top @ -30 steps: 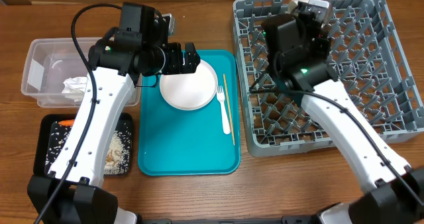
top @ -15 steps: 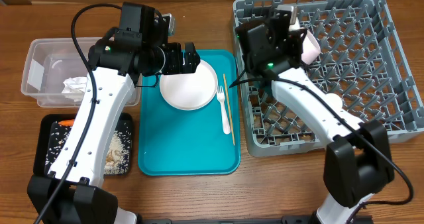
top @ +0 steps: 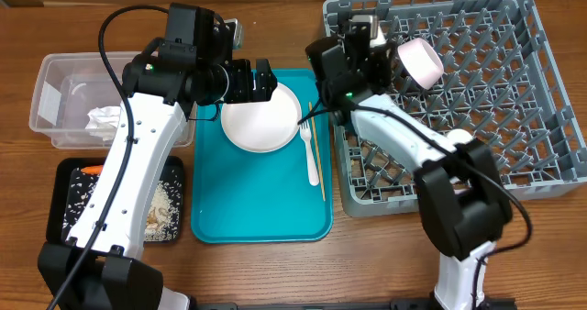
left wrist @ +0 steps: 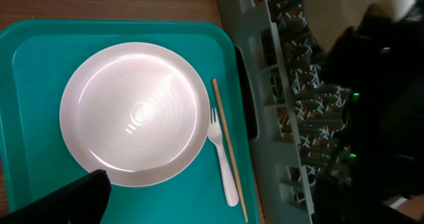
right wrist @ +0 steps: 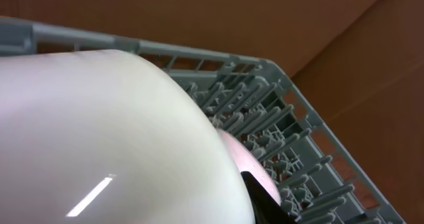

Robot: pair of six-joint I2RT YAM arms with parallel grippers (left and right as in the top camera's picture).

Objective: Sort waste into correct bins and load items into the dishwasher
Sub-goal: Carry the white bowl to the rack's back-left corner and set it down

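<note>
Next, I put the white bowl down and take its rim (right wrist: 215, 132) beside the pink cup, because it tilts crooked with my right gripper on its tray side.
A white plate (top: 261, 117) lies at the back of the teal tray (top: 261, 209), with a white fork (top: 309, 149) and a wooden chopstick (top: 315, 149) to its right. My left gripper (top: 255, 79) hovers open and empty over the plate's back-left edge. The left wrist view shows the plate (left wrist: 136, 111), the fork (left wrist: 222, 158), the chopstick (left wrist: 228, 154) and one finger (left wrist: 66, 201). My right gripper (top: 396, 51) is shut on a white bowl (top: 420, 60), tilted on its side over the back left of the grey dish rack (top: 514, 163). The bowl (right wrist: 99, 138) fills the lower left of the right wrist view.
A clear tub (top: 55, 81) with a white napkin (top: 103, 119) stands at the far left. In front of it, a black tray (top: 66, 177) holds rice (top: 83, 200), brown scraps (top: 163, 209) and a carrot (top: 89, 170). The rack's rim runs close along the teal tray's right edge.
My right arm has swung left over the rack, carrying the white bowl from the back of the rack forward and left. The left arm has not moved.
</note>
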